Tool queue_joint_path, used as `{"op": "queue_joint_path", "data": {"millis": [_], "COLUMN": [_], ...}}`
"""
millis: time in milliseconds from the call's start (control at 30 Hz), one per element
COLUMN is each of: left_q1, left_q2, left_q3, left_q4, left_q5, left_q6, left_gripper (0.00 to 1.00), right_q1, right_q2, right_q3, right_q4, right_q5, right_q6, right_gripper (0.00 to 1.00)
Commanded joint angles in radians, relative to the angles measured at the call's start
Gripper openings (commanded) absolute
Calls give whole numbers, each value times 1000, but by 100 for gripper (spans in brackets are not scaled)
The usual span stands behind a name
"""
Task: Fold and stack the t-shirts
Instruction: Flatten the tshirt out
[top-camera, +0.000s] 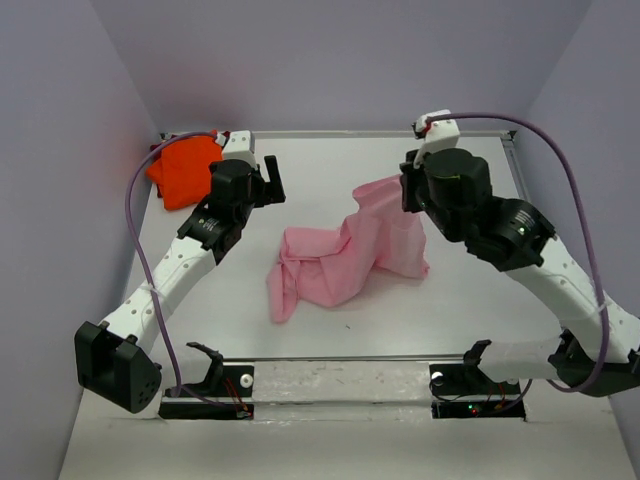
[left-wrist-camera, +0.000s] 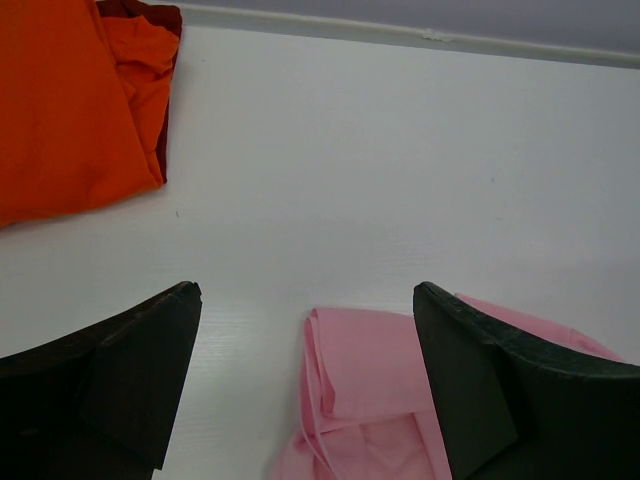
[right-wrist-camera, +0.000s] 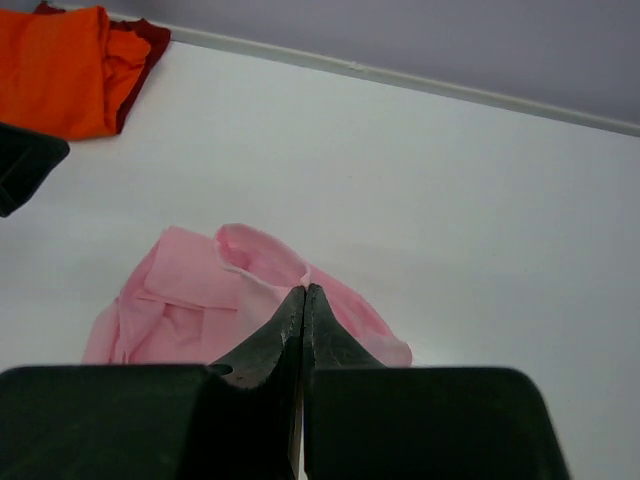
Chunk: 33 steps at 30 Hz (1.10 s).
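Observation:
The robot's left gripper will close on the folded-over flap's near corner (top-camera: 285, 258) (left-wrist-camera: 326, 417) on the light pink t-shirt, at the end away from the right gripper.
The light pink t-shirt (top-camera: 340, 255) lies crumpled mid-table, with one end pulled up to my right gripper (top-camera: 408, 188). That gripper is shut on a fold of it in the right wrist view (right-wrist-camera: 304, 290), and the pink cloth (right-wrist-camera: 190, 300) hangs below it. My left gripper (top-camera: 272, 180) is open and empty, high above the table left of the pink shirt. In the left wrist view (left-wrist-camera: 305, 290) the pink cloth (left-wrist-camera: 370, 370) lies between and below its fingers. The bright orange t-shirt (top-camera: 185, 170) lies at the far left corner on top of the dark red one (left-wrist-camera: 150, 15). Only an edge of the dark red one shows.
A raised rim (top-camera: 330, 133) runs along the far edge of the white table, with grey walls close behind and at both sides. Both arm bases and their cables sit at the near edge. The orange shirt (right-wrist-camera: 60, 65) shows at the top left of the right wrist view.

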<state>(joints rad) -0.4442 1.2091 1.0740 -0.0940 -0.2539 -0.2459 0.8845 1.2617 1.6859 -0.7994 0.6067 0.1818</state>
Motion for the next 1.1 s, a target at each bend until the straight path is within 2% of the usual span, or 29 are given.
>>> {"op": "queue_joint_path", "data": {"millis": [0, 367, 700, 767, 933, 1067], "left_q1": [-10, -22, -31, -36, -39, -45], "left_q2": [-14, 1, 122, 177, 296, 270], "left_q3": [17, 18, 46, 46, 34, -83], "left_q4": [37, 33, -29, -32, 0, 94], "left_q5": [-1, -2, 37, 88, 377, 467], "left_q6": [-6, -9, -69, -102, -225, -331], "left_gripper": [96, 96, 96, 96, 91, 90], "right_q1": [-4, -4, -4, -4, -4, -4], "right_q2": [-51, -214, -223, -222, -223, -231], "right_q3": [18, -199, -399, -407, -414, -420], "right_q4": [-130, -270, -248, -222, -189, -176], "right_q5": [155, 206, 189, 177, 165, 171], "right_q6": [-6, 142, 228, 226, 219, 209], "right_gripper": [0, 0, 0, 0, 0, 0]}}
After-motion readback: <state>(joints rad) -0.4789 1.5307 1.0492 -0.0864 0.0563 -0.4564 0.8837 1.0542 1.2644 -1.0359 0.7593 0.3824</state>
